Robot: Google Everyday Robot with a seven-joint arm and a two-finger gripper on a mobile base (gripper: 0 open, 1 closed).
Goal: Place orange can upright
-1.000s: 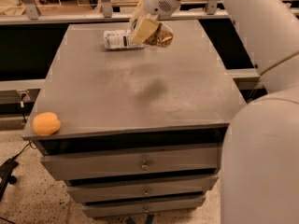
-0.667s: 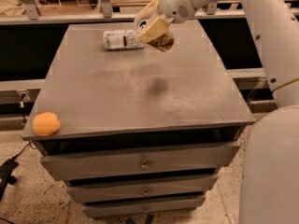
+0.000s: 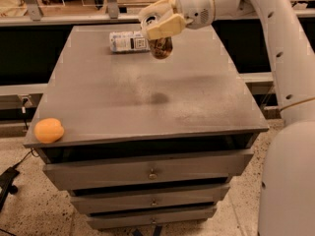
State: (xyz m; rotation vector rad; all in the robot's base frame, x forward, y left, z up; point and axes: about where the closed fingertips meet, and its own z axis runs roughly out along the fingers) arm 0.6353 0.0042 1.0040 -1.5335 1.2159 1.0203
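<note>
My gripper is going to release the orange can, now hanging clear of the surface, so it stands upright on the bare middle of the grey cabinet top (image 3: 173,101), over towards the drawers.
My gripper (image 3: 158,24) is in the air above the far middle of the grey cabinet top (image 3: 147,92). It is shut on the orange can (image 3: 161,46), a shiny copper-brown can that hangs below the cream fingers (image 3: 165,26), roughly upright and clear of the surface. Its silver top shows between the fingers. A faint shadow lies on the top below it.
A clear plastic bottle with a white label (image 3: 128,41) lies on its side at the far edge, just left of the gripper. A round orange fruit (image 3: 48,130) sits at the near left corner. My white arm (image 3: 290,82) runs down the right side. Drawers (image 3: 152,173) face me below.
The gripper with the can has risen a little and shifted slightly, and the can now hangs more upright. The bottle and fruit have not moved.
</note>
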